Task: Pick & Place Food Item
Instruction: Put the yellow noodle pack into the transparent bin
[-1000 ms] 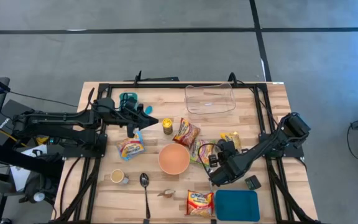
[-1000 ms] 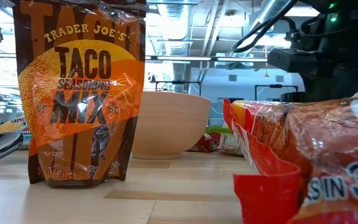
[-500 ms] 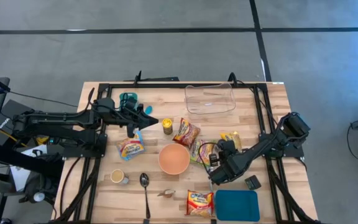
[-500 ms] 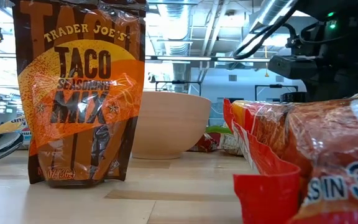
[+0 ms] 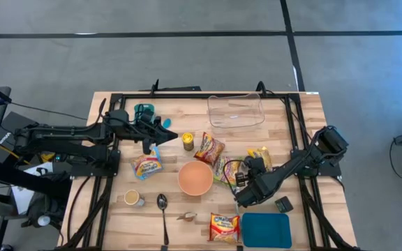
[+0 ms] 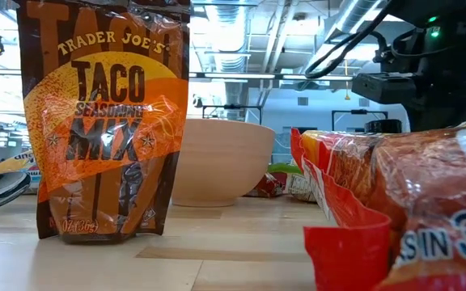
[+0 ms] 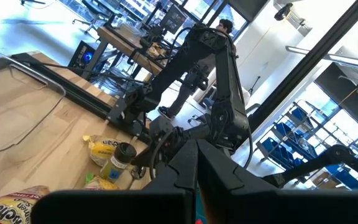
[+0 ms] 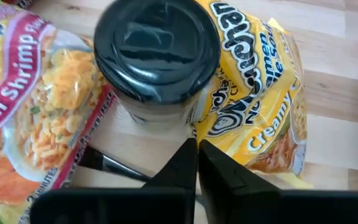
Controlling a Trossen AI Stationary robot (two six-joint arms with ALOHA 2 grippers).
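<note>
The robot's right gripper has its closed fingers against the yellow packet's edge next to the jar, so it should open, back away and pinch the packet's near end (image 8: 246,155).
A jar with a black lid (image 8: 157,50) stands on the table between a yellow ramen packet (image 8: 260,106) and a chilli shrimp packet (image 8: 36,106), both lying flat. My right gripper (image 8: 197,146) is shut and slants down at the foot of the jar, right at the yellow packet's edge. In the high view it (image 5: 248,173) sits right of the bowl (image 5: 195,178). My left gripper (image 5: 165,134) hangs shut and level over the table's left part, holding nothing. My right gripper's shut fingertips (image 8: 188,152) stand at the edge of the yellow packet (image 8: 219,134), beside the jar's foot. They slant down, on an arm that reaches in from the table's right side. I cannot tell whether they touch or pinch the packet.
A clear tub (image 5: 236,110) stands at the far edge and a blue tray (image 5: 266,230) at the near right. More packets (image 5: 147,166) (image 5: 224,226), a yellow-lidded jar (image 5: 188,141), a cup (image 5: 132,198) and a spoon (image 5: 162,216) lie about. A taco mix pouch (image 6: 103,121) stands upright.
</note>
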